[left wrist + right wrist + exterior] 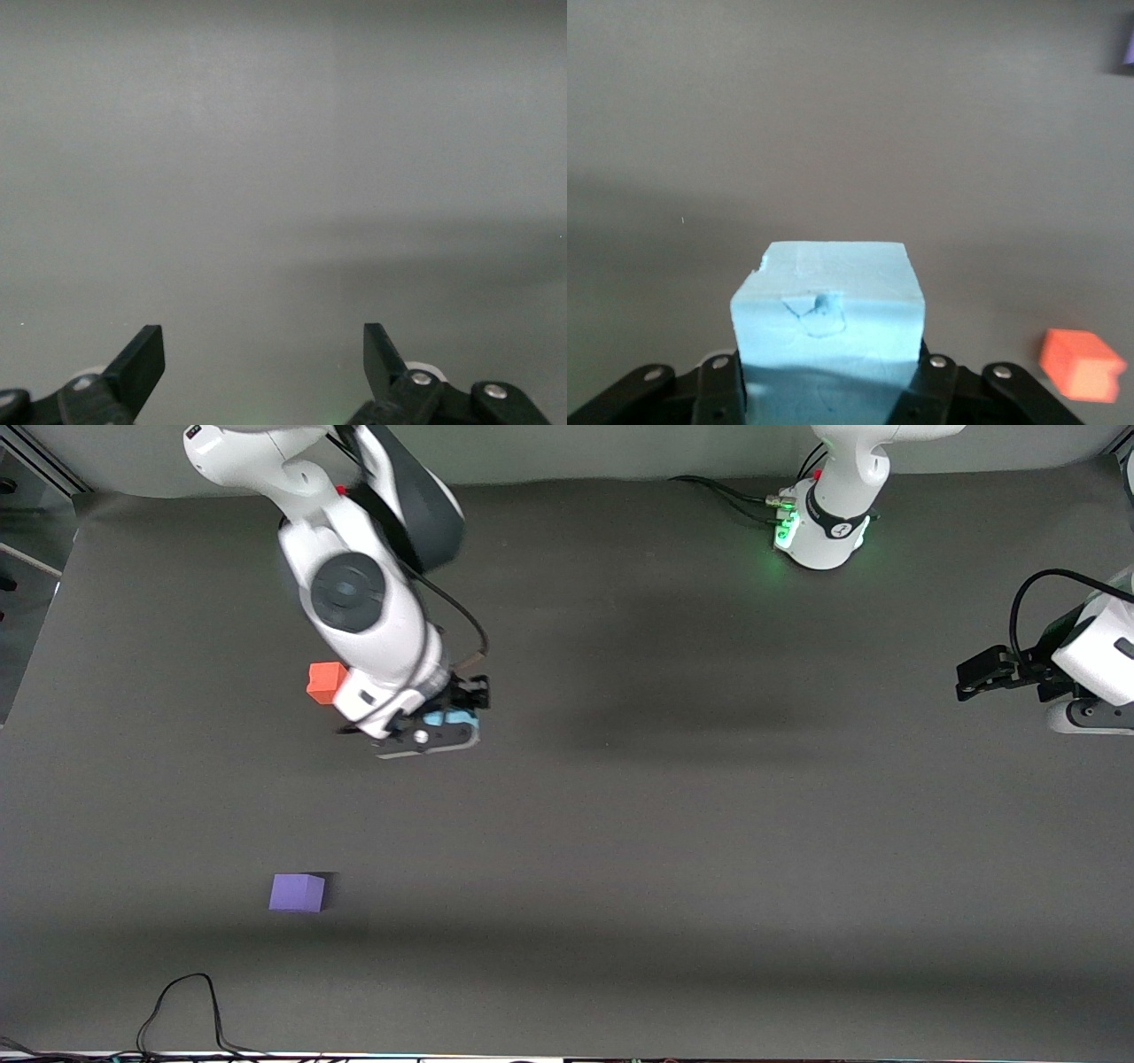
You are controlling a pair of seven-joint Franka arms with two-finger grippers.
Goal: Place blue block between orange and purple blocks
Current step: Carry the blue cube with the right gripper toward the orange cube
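Observation:
I should use my right gripper to set the blue block down on the bare table midway [315, 793] [1119, 190] between the orange and purple blocks.
My right gripper [443, 724] is shut on the light blue block [448, 717] and holds it above the table, close beside the orange block [326, 682]. In the right wrist view the blue block [828, 319] sits between the jaws of my right gripper [828, 376], with the orange block [1081, 363] on the table to one side and a sliver of the purple block [1128, 53] at the picture's edge. The purple block [298, 892] lies much nearer to the front camera than the orange one. My left gripper [974, 677] waits open and empty at the left arm's end of the table, also seen in its wrist view [264, 354].
A black cable [190, 1005] loops on the table's edge nearest the front camera. The left arm's base [824, 522] with cables stands at the robots' edge. The table [664, 824] is plain dark grey.

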